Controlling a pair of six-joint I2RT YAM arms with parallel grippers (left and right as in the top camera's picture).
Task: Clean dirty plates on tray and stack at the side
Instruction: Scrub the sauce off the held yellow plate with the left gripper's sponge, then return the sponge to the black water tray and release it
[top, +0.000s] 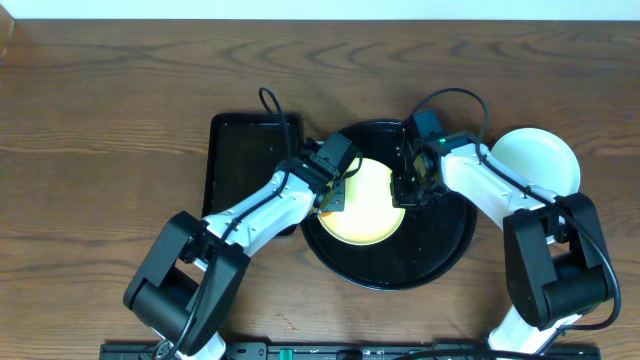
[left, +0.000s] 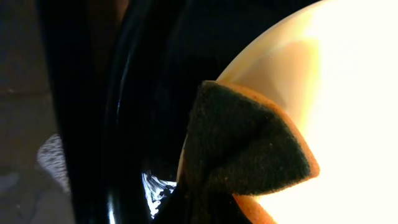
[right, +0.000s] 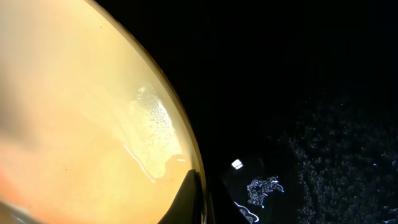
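My left gripper is going to let go of the sponge on the bottom of the rectangular black tray (top: 264, 198), toward the side where the round tray is.
The pale yellow plate (top: 368, 210) stands tilted on the round black tray (top: 440, 250). My left gripper (top: 335, 192) is shut on a sponge with a dark scouring face and an orange body (left: 249, 143), pressed against the plate's left face (left: 354, 93). My right gripper (top: 406, 188) is shut on the plate's right rim; one dark finger (right: 191, 199) shows over the rim of the plate (right: 74, 124), which has a wet foamy streak. A white plate (top: 537, 160) sits on the table to the right of the tray; how many are stacked there I cannot tell.
A smaller rectangular black tray (top: 245, 160) lies left of the round tray, under my left arm. The round tray's floor is wet with foam specks (right: 261, 190). Its glossy rim (left: 121, 137) shows in the left wrist view. Brown wooden table all around.
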